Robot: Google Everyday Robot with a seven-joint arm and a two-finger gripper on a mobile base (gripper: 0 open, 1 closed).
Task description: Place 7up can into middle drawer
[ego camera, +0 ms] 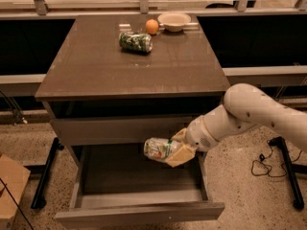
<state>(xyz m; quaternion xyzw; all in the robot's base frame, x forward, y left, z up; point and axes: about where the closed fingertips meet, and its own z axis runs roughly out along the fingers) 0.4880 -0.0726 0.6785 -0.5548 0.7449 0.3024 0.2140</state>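
My gripper needs to release the 7up can near the centre of the open middle drawer's dark bottom (152,180).
The 7up can (157,149), pale silver-white with green markings, lies on its side in my gripper (178,150). The gripper is shut on the can's right end and holds it in the air above the right part of the open middle drawer (139,213). The drawer is pulled out below the cabinet, with a plain flat front, low side walls and a dark floor. My white arm (249,111) reaches in from the right.
A shut plain drawer front (110,129) sits just above the open drawer. On the brown cabinet top (96,66) lie a dark green mottled can (135,41), an orange (152,26) and a pale bowl (174,20). A cardboard box (9,186) stands at the lower left.
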